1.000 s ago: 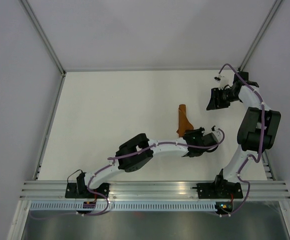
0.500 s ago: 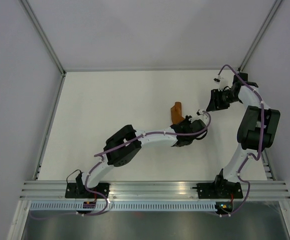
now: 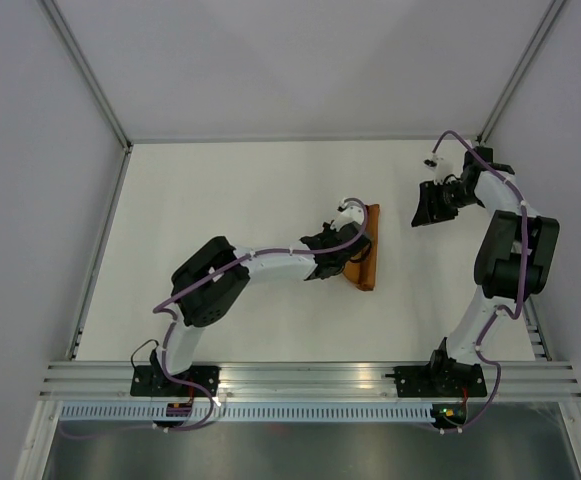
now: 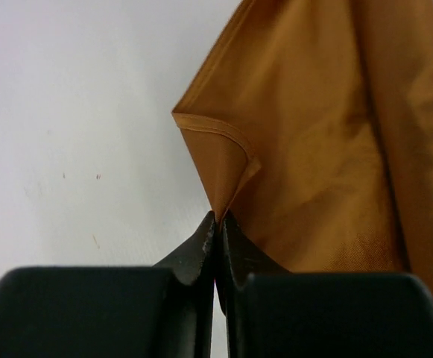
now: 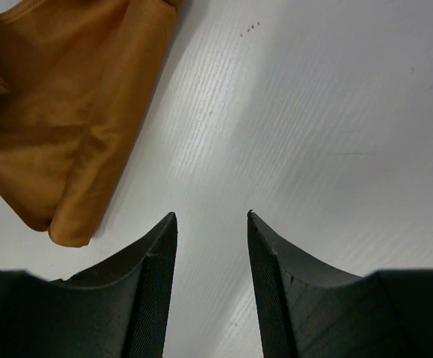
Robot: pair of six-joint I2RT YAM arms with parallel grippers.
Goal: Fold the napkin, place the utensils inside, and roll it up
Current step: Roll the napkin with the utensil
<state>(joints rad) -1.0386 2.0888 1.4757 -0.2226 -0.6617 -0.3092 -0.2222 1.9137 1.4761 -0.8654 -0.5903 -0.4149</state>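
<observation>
The robot's left gripper pinches the doubled-over corner of the napkin, away from the roll, so it should release the corner flat and take the napkin by its thick rolled edge (image 3: pixel 369 268).
The rust-orange napkin (image 3: pixel 365 255) lies on the white table as a narrow folded strip, right of centre. My left gripper (image 3: pixel 344 249) is at its left edge. In the left wrist view the left gripper (image 4: pixel 217 218) is shut on a folded corner of the napkin (image 4: pixel 313 134). My right gripper (image 3: pixel 426 206) hovers to the right of the napkin, apart from it. In the right wrist view it (image 5: pixel 211 216) is open and empty over bare table, with the napkin (image 5: pixel 67 127) at upper left. No utensils show in any view.
The white table (image 3: pixel 220 200) has grey walls at the back and both sides. A metal rail (image 3: pixel 310 378) runs along the near edge, with both arm bases on it. The left arm's elbow (image 3: pixel 208 290) stands over the table's middle left.
My left gripper has moved left and away, still holding the napkin. The napkin has gone from a raised bunch to a flat strip on the table. The right gripper has barely moved.
</observation>
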